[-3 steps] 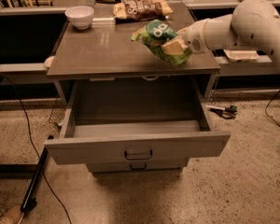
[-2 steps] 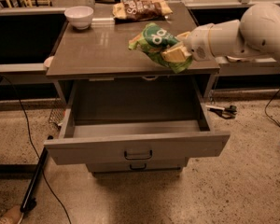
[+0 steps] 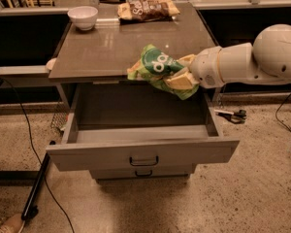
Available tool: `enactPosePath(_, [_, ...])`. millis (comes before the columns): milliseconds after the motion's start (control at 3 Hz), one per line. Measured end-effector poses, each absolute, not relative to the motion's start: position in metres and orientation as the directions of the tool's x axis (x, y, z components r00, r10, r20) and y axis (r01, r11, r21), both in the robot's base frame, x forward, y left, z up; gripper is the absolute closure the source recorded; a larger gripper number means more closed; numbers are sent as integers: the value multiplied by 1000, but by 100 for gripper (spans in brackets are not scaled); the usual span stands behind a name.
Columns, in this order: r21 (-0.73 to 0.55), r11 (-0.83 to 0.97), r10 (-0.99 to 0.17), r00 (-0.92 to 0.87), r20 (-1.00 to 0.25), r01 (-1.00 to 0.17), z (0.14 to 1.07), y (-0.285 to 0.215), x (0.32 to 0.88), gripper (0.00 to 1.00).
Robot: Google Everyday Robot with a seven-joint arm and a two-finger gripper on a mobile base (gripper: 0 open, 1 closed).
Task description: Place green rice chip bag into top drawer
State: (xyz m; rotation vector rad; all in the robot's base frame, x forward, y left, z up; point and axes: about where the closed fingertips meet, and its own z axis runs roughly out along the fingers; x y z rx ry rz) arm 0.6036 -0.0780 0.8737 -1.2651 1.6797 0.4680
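Note:
Next, I release the green rice chip bag, held at the cabinet top's front edge, in the middle of the open top drawer (image 3: 149,113), behind its handle.
The green rice chip bag (image 3: 157,68) is shiny bright green with white lettering. My gripper (image 3: 183,74) is shut on it and holds it in the air at the cabinet top's front edge, above the back of the open top drawer (image 3: 140,149). The arm comes in from the right. The drawer is pulled fully out; its grey front panel carries a dark bracket handle (image 3: 144,161), and its inside looks bare.
A white bowl (image 3: 82,17) stands at the cabinet top's back left. A brown and tan snack bag (image 3: 148,8) lies at the back middle. A narrower lower drawer (image 3: 143,173) sits below, shut. Cables and a dark pole (image 3: 36,188) lie on the floor at left.
The gripper has carried the green bag forward and down, from over the cabinet top to its front edge above the open drawer.

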Motion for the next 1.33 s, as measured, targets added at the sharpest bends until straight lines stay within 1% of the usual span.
enactPosePath(333, [-218,367,-530,-10,-848,-904,857,-71,602,100])
enactPosePath(667, [-190,315,-510,3,-860,-930,814,-60,591,100])
enactPosePath(1000, [-112,285,-509,-52,-859,-952,744,-45,588,97])
enactPosePath(1333, [-81,322,-518,-104,-849,-943,712,-41,603,77])
